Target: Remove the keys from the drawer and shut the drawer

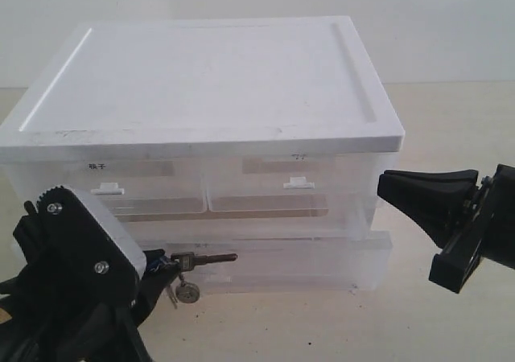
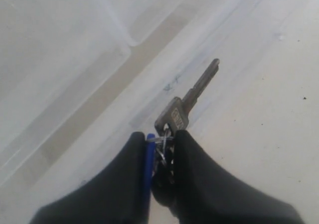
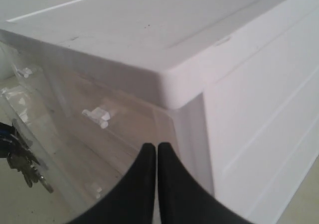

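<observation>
Next, I release the keys from my left gripper on the pale tabletop [image 1: 201, 325], just in front of the middle of the drawer.
The keys [image 1: 211, 259] hang in front of the cabinet's lower left. My left gripper [image 1: 165, 265] is shut on the bunch. One silver key [image 2: 192, 97] sticks out past the fingertips, and the blue fob [image 2: 148, 167] is pinched between the fingers at my left gripper [image 2: 159, 137]. The dull round disc [image 1: 187, 292] dangles below. The drawer [image 1: 338, 261], full-width and translucent, stands pulled out a little past the cabinet front. My right gripper [image 1: 386, 187] is shut with nothing in it. It hovers at the cabinet's right front corner, as my right gripper [image 3: 157, 147] shows. The keys [image 3: 22, 162] also appear there in plain view, in front of the drawer.
The cabinet has a white lid [image 1: 217, 72] and two half-width top drawers with white tab handles [image 1: 107, 189] [image 1: 298, 183]. It stands on a pale tabletop [image 1: 418, 322]. Two tab handles show in the right wrist view.
</observation>
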